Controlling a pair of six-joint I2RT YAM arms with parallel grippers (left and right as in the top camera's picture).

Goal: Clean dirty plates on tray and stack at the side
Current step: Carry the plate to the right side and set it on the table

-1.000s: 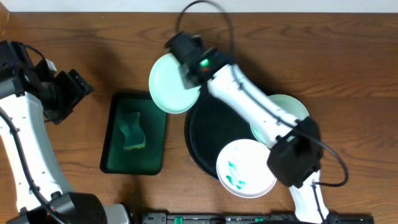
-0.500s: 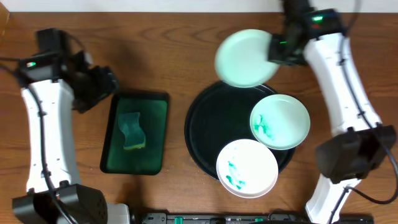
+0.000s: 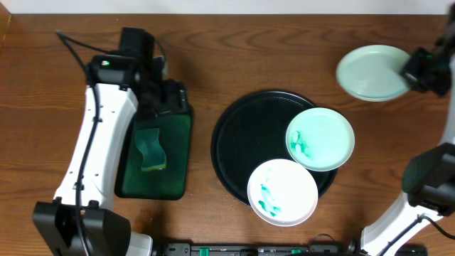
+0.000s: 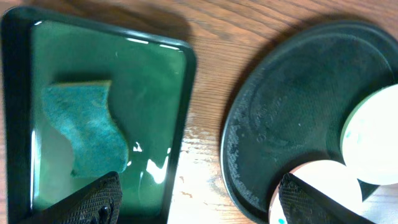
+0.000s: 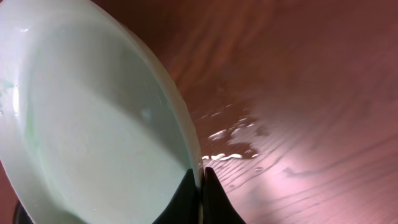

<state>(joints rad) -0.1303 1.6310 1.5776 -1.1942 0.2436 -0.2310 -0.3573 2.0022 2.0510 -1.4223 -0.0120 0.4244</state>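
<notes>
The robot's right gripper will release the pale mint plate on the bare wood [image 3: 384,115] next to the farther smeared white plate.
The round black tray [image 3: 245,142] holds two white plates with teal smears: one at its right [image 3: 320,139] and one at its front [image 3: 282,192]. My right gripper [image 3: 416,71] is shut on the rim of a third, clean-looking pale mint plate [image 3: 371,72], holding it over the table at the far right; the wrist view shows the fingers [image 5: 201,180] pinching that plate's edge [image 5: 93,137]. My left gripper [image 3: 167,99] is open and empty above the far end of the green tray; in its wrist view the fingers [image 4: 199,202] straddle the gap between both trays.
A dark green rectangular tray [image 3: 178,156] left of the black tray holds a teal sponge [image 3: 151,149], also shown in the left wrist view [image 4: 87,124]. The black tray's rim [image 4: 233,155] lies close beside it. Bare wood lies under the held plate.
My right arm has swung the clean plate from the back left of the black tray to the far right. My left arm has moved right, over the green tray.
</notes>
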